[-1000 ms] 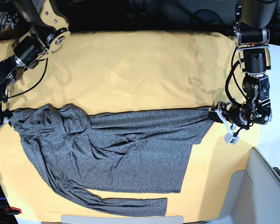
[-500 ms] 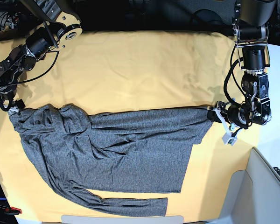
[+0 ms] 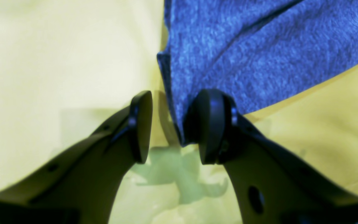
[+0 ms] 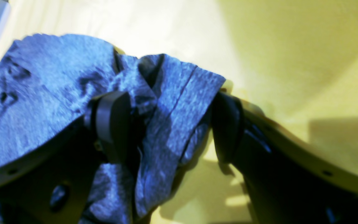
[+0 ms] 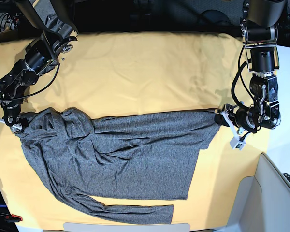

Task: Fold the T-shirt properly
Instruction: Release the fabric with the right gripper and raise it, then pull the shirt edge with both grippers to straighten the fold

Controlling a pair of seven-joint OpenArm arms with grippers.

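Note:
The T-shirt's edge is bunched next to the T-shirt's corner, so my right gripper should pinch the corner's tip (image 4: 208, 84) and pull the edge straight with my left gripper before folding.
The dark grey T-shirt (image 5: 130, 154) lies spread and wrinkled on the yellow-orange table cloth (image 5: 145, 72), with one long sleeve (image 5: 135, 212) along the front. My left gripper (image 5: 221, 117) is at the shirt's right corner. In the left wrist view it (image 3: 174, 127) stands open, and the T-shirt's (image 3: 259, 46) hem corner reaches into the gap against one pad (image 3: 210, 124). My right gripper (image 5: 17, 124) is at the shirt's bunched left corner. In the right wrist view it (image 4: 166, 124) is open, its jaws wide apart on either side of a crumpled fold of the T-shirt (image 4: 42, 77).
A pale grey bin or panel (image 5: 275, 193) stands off the table's front right corner. Dark equipment runs along the table's back edge (image 5: 145, 19). The yellow-orange cloth shows bare behind the shirt.
My right arm swung in and its gripper came down onto the shirt's left corner, which shifted slightly to the right. The left arm and its gripper stayed put.

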